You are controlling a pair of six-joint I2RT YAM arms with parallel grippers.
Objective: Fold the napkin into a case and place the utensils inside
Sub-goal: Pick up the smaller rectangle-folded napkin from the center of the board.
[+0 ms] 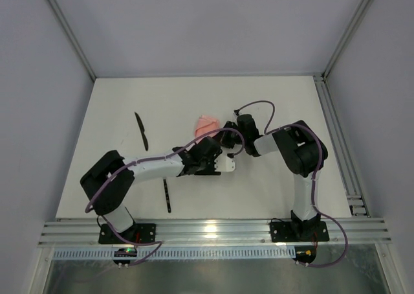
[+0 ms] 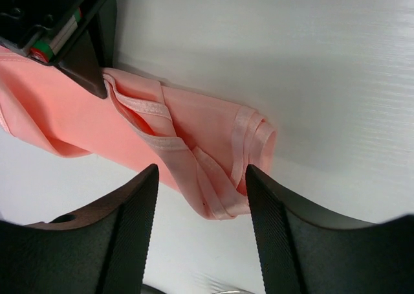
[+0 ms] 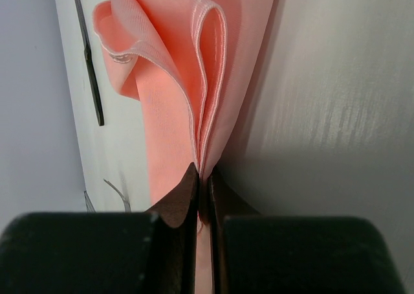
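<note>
Next, my right gripper puts the pale-pink napkin down on the middle of the white table point(image 1: 225, 155), to the right of my left gripper.
The pale-pink napkin point(image 1: 206, 125) lies bunched in loose folds at the middle of the table. My right gripper point(image 3: 202, 172) is shut on its hemmed layers, which fan out ahead of the fingers point(image 3: 181, 200). My left gripper point(image 2: 200, 172) is open, and a folded corner of the napkin point(image 2: 217, 177) lies between its fingertips without touching them. In the top view both grippers, left point(image 1: 217, 150) and right point(image 1: 228, 140), meet at the cloth's near edge. A black knife point(image 1: 140, 129) lies to the left, also visible in the right wrist view point(image 3: 87, 54). A second slim dark utensil point(image 1: 167, 195) lies nearer the front.
The right gripper's body point(image 2: 71, 28) shows at the top left of the left wrist view, pinching the cloth. Purple cables point(image 1: 259, 106) loop above the right arm. Aluminium rails point(image 1: 343, 151) border the white table point(image 1: 272, 100) on the right and front.
</note>
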